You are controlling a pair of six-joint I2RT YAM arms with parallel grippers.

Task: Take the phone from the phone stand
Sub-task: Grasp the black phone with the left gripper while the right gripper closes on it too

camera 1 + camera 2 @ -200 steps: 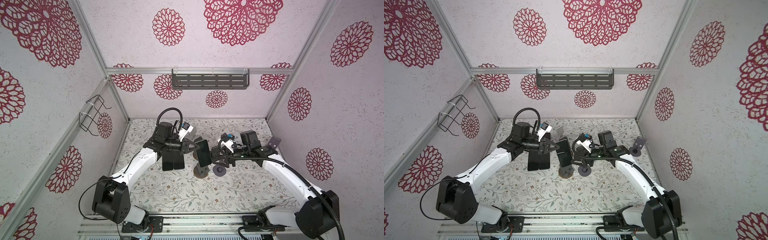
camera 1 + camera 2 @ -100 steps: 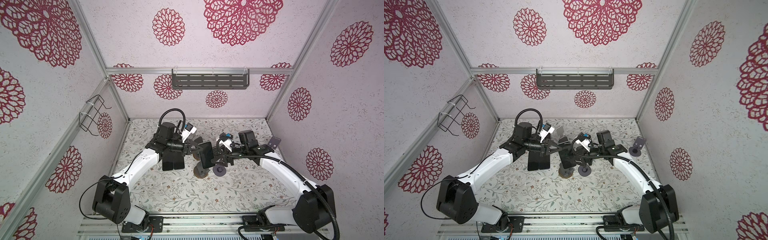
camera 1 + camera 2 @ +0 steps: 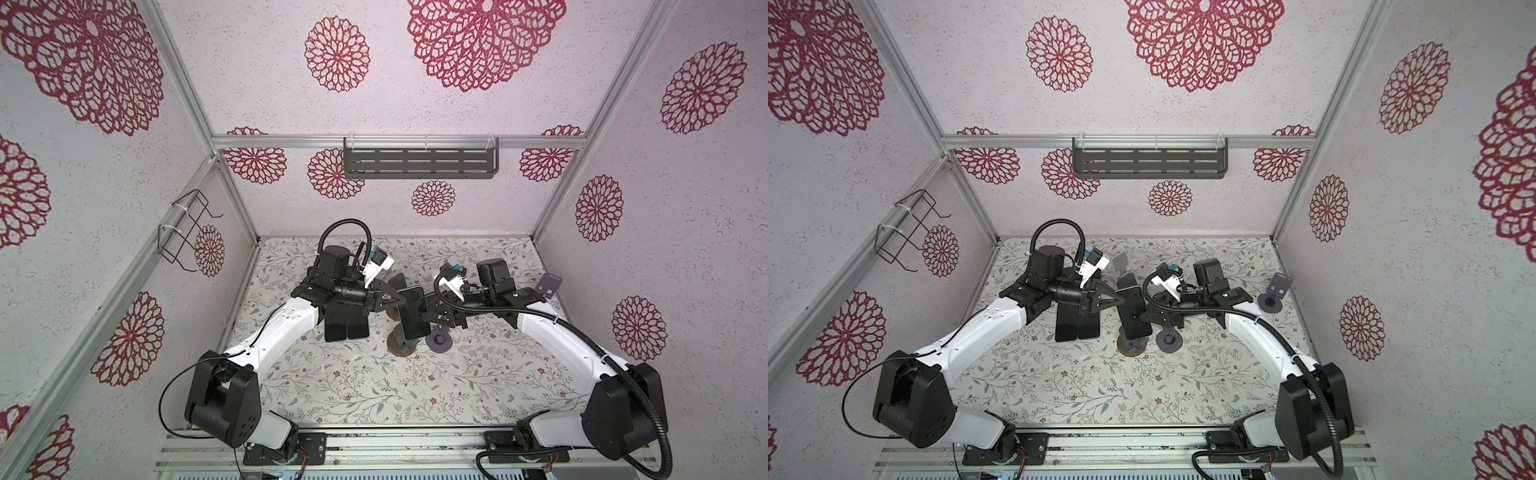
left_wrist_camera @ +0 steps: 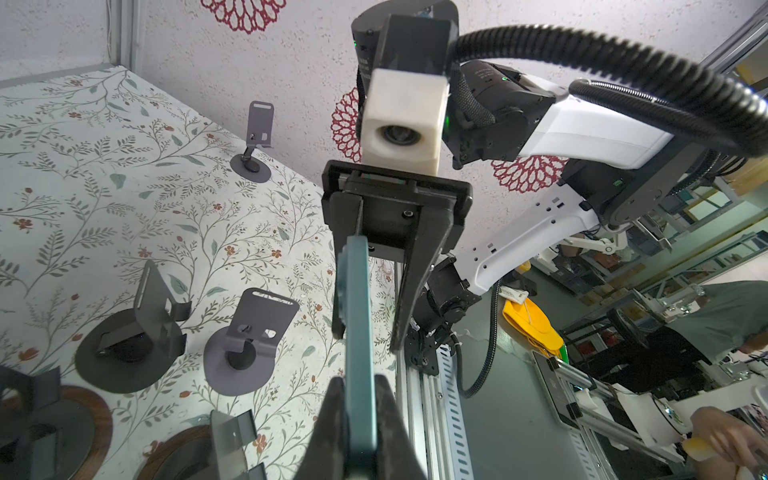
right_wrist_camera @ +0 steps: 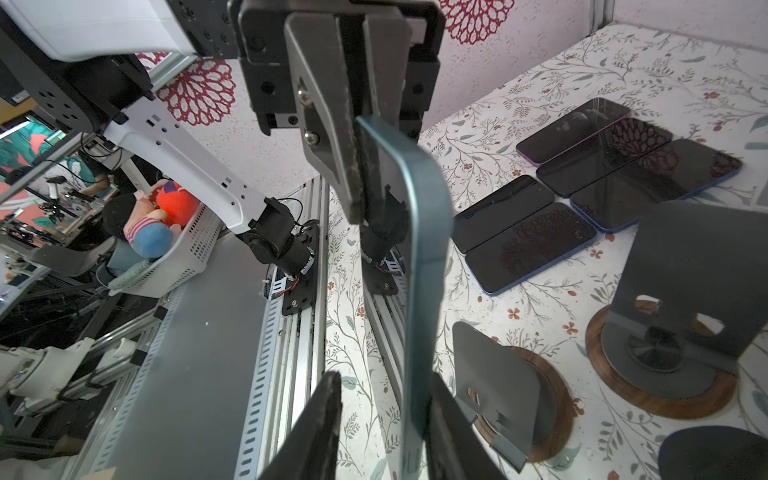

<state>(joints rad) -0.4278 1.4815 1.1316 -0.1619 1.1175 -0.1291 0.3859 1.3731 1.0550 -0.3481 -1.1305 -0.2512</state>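
I should use my right gripper to turn the slanting phone upright, since my left gripper is near its top corner and is to take its side lower (image 3: 402,322).
A dark phone (image 3: 413,311) with a teal edge hangs upright just above the wood-based phone stand (image 3: 401,347), off its cradle. My left gripper (image 3: 390,300) is shut on the phone's left edge, and the left wrist view shows both fingers pressed on the phone (image 4: 355,299). From the right, my right gripper (image 3: 428,314) straddles the other edge. In the right wrist view one finger touches the phone (image 5: 424,249) while the other stands apart, so the right gripper (image 5: 384,378) is open. The stand (image 5: 494,386) sits just beside it.
Several dark phones (image 3: 347,328) lie flat on the floral table left of the stand. Other stands are a grey one (image 3: 439,343), one at the far right (image 3: 548,286) and a wood-based one (image 5: 685,282). A shelf (image 3: 419,164) hangs on the back wall.
The right gripper has come in from the right around the phone's edge and its jaws have narrowed. The left gripper has carried the phone slightly to the right.
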